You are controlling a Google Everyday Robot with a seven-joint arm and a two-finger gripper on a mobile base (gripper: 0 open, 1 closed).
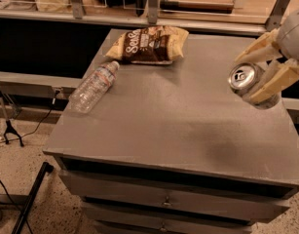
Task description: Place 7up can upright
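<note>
I need to let go of the 7up can on the grey cabinet top near its shadow (219,126), across from the water bottle.
The 7up can (246,81) is a small silver can held on its side in the air, its pull-tab top facing the camera, above the right part of the grey cabinet top (178,116). My gripper (260,72) is at the right edge of the view, its cream fingers (278,82) shut on the can from above and below. The can's shadow lies on the top below it.
A clear plastic water bottle (93,87) lies on its side at the left edge of the top. A brown chip bag (149,44) lies at the back. A counter with a rail runs behind. Cables and a stand are on the floor at left.
</note>
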